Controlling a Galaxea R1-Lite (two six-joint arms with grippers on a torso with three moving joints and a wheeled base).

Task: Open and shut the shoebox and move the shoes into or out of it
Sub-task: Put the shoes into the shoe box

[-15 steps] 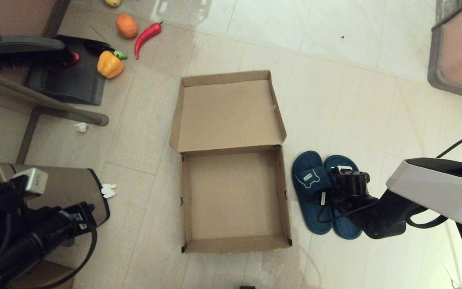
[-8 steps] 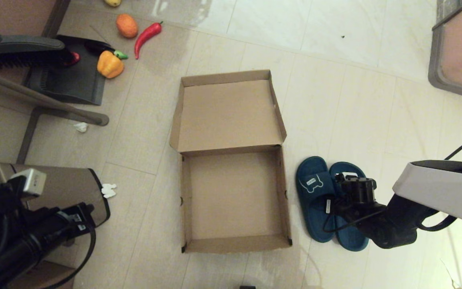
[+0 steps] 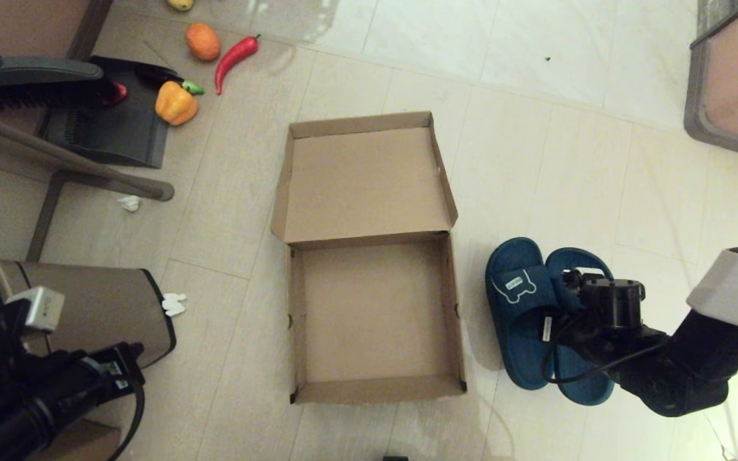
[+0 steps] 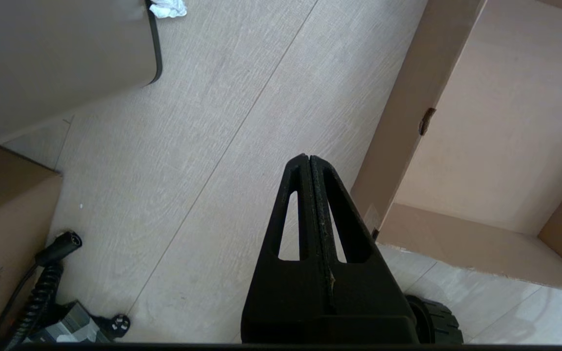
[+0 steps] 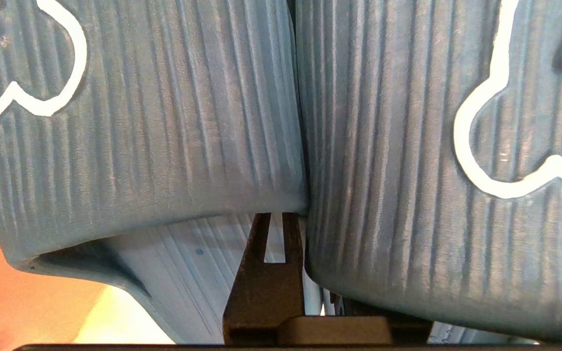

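Note:
Next, my right gripper lets go of the teal-blue shoes, side by side on the middle of the shoebox's empty bottom [image 3: 385,316].
The brown cardboard shoebox [image 3: 372,314] lies open and empty on the floor, its lid [image 3: 366,182] folded back on the far side. Just right of it are the two teal-blue shoes [image 3: 516,314], side by side, each strap showing a white bear outline. My right gripper [image 3: 567,301] comes in from behind the straps. In the right wrist view one of its fingers [image 5: 261,282] reaches under one strap and the other is hidden under the neighbouring strap [image 5: 408,170], pinching their inner edges together. My left gripper [image 4: 309,158] hangs shut and empty left of the shoebox wall [image 4: 398,122].
A brown trash bin [image 3: 87,301] stands at the left with tissue scraps [image 3: 173,304] beside it. Further back left are a dustpan [image 3: 106,121], a yellow pepper [image 3: 175,102], a red chili [image 3: 234,56] and an orange [image 3: 202,40]. Furniture [image 3: 734,83] fills the far right corner.
My right arm has risen with both shoes in its grip; the pair has come up with it, still beside the box. The left arm has risen slightly.

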